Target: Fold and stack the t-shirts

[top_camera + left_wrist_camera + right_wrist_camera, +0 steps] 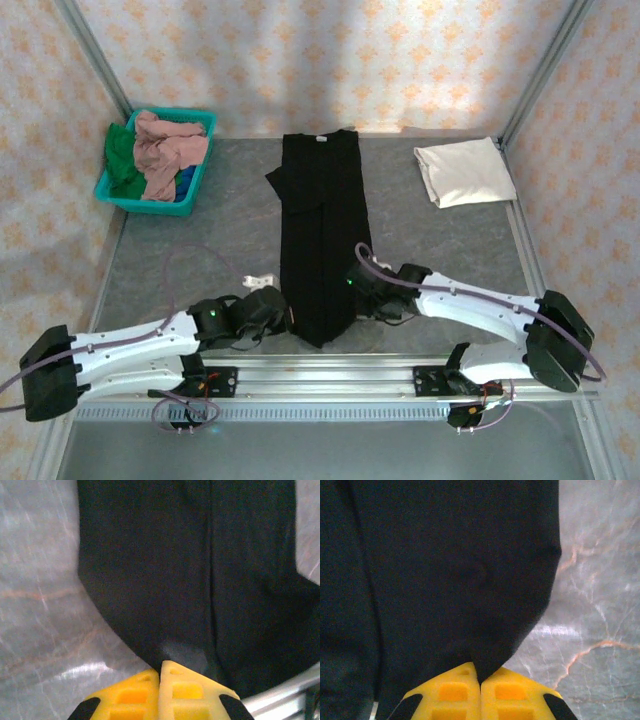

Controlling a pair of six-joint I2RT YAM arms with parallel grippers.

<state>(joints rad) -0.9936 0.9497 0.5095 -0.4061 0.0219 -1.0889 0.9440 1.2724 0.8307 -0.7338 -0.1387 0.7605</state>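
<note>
Next, my left gripper releases the black hem on the folded sleeve [287, 200] along the outer edge of the black t-shirt.
A large black t-shirt [322, 235] lies in the middle of the table, folded lengthwise into a long narrow strip with its collar at the far end. My left gripper [284, 316] is at its near left corner. In the left wrist view its yellow fingers [135, 692] press together, shut on the black hem [165, 645]. My right gripper [356, 290] is at the near right edge. The right wrist view shows that gripper [480, 674] shut on a pinch of black cloth [490, 655]. A folded cream-white t-shirt [464, 171] rests at the far right.
A teal basket [140, 205] at the far left holds crumpled pink [170, 150], green [122, 160] and blue [186, 182] shirts. A metal rail [320, 372] runs along the near edge. Patterned walls close in the table.
</note>
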